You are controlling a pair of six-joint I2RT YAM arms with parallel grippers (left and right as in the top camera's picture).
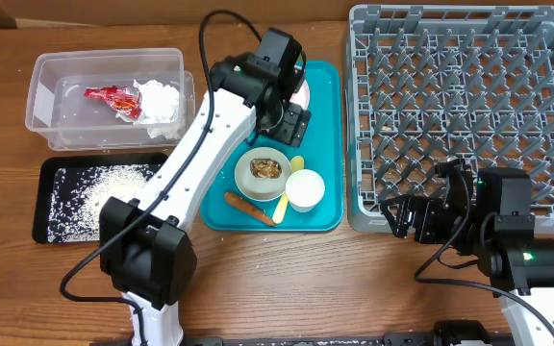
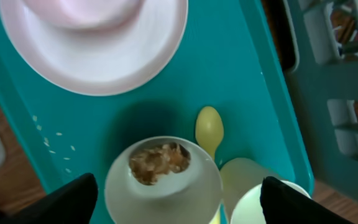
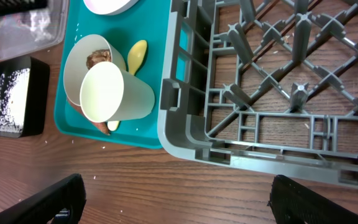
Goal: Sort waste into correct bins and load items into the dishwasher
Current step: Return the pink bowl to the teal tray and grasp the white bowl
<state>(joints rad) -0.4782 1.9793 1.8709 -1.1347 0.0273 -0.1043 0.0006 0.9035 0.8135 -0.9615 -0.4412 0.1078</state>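
Observation:
The fingers of my left gripper will next go to the white bowl's rim (image 1: 289,169) (image 2: 214,165) beside the yellow spoon and close there, while the brown food scrap is still inside the bowl.
My left gripper (image 1: 291,123) (image 2: 179,208) is open and empty over the teal tray, its fingers up above the tray and just behind a white bowl (image 1: 263,171) (image 2: 163,183) holding the brown food scrap (image 1: 265,168) (image 2: 159,163). The white plate (image 2: 92,56) (image 1: 303,94) carries a second bowl (image 2: 98,9). The yellow spoon (image 1: 287,197) (image 2: 209,127), cup (image 1: 305,189) (image 3: 114,93) and carrot (image 1: 248,207) lie on that tray. My right gripper (image 1: 399,216) (image 3: 179,205) is open and empty above the table by the grey dish rack (image 1: 465,106) (image 3: 278,81).
The clear tub (image 1: 46,72) at the far left holds the red wrapper (image 1: 113,98) and napkin (image 1: 160,98). The black tray (image 1: 51,173) (image 3: 14,99) holds rice (image 1: 104,187). The teal tray (image 1: 327,115) (image 2: 241,93) sits between the bins and the rack.

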